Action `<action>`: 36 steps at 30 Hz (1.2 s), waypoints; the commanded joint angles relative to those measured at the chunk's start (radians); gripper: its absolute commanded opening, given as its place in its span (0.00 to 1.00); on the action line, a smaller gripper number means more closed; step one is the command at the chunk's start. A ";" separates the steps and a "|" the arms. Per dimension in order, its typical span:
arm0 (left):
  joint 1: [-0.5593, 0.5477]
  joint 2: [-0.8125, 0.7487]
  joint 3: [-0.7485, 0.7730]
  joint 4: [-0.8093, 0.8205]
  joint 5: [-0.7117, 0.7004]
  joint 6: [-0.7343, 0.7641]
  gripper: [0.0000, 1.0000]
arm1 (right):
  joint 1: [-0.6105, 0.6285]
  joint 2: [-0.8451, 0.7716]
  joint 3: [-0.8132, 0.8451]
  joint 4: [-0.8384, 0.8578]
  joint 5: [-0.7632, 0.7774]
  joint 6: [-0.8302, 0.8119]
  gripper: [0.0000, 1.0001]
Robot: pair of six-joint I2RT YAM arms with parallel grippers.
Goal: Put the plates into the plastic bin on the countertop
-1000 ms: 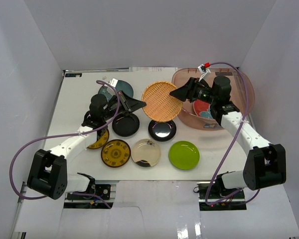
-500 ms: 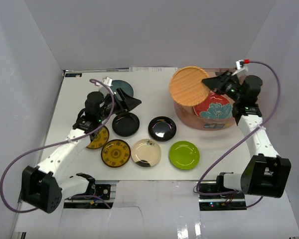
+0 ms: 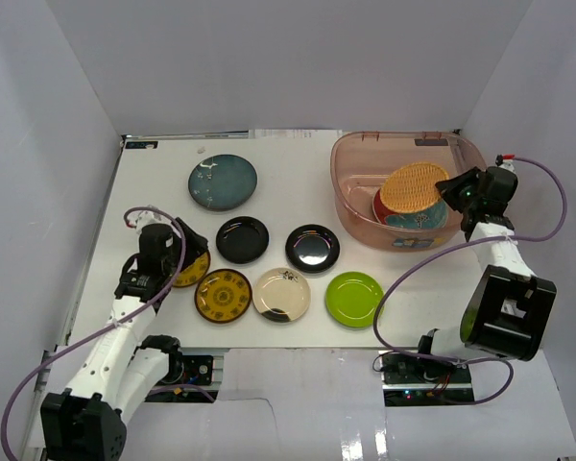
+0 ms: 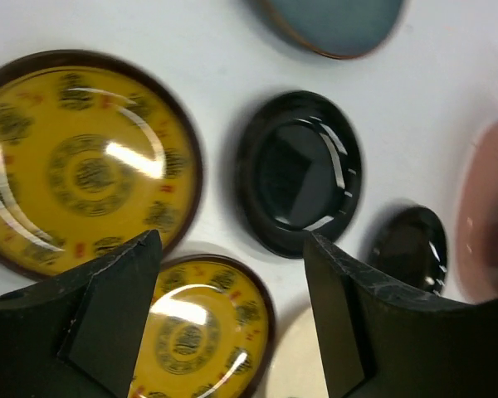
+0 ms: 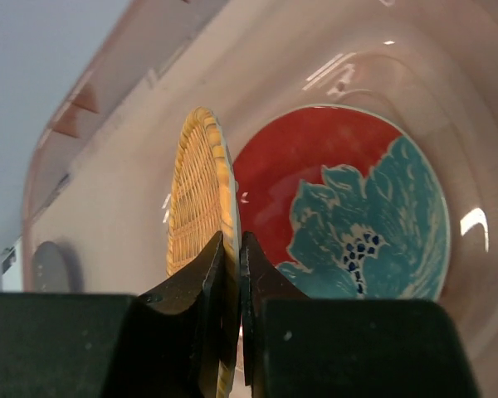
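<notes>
My left gripper needs to grip the back yellow-brown plate's outer rim (image 3: pixel 175 284), on the side facing away from the black plate.
My right gripper (image 5: pixel 231 240) is shut on the rim of the woven tan plate (image 5: pixel 195 191), held tilted on edge inside the plastic bin (image 3: pixel 403 137). The plate hangs over the red floral plate (image 5: pixel 340 199) lying on the bin floor. My left gripper (image 4: pixel 232 249) is open and empty, hovering over two yellow-brown plates (image 4: pixel 75 166) (image 4: pixel 195 332) at the left of the countertop (image 3: pixel 298 182). Near them lie a black plate (image 3: pixel 243 239), a glossy black plate (image 3: pixel 313 248), a cream plate (image 3: pixel 281 293), a lime green plate (image 3: pixel 354 298) and a teal plate (image 3: pixel 223 181).
White walls enclose the countertop at the left, back and right. The bin stands in the back right corner, close to the right wall. A purple cable (image 3: pixel 413 269) loops from the right arm over the countertop's right edge.
The right gripper shut on the woven plate and carried it from mid-table into the bin, then lowered it. The left gripper opened and its arm drew back to the near left.
</notes>
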 commanded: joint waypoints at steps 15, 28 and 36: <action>0.240 -0.040 -0.077 -0.204 -0.050 -0.166 0.89 | 0.002 0.051 0.047 0.011 0.032 -0.046 0.96; 0.296 0.056 -0.191 -0.093 -0.017 -0.258 0.84 | 0.507 -0.173 0.054 0.051 -0.045 -0.142 0.79; 0.302 0.142 -0.252 0.071 0.008 -0.312 0.68 | 0.913 0.041 0.167 0.026 0.023 -0.239 0.50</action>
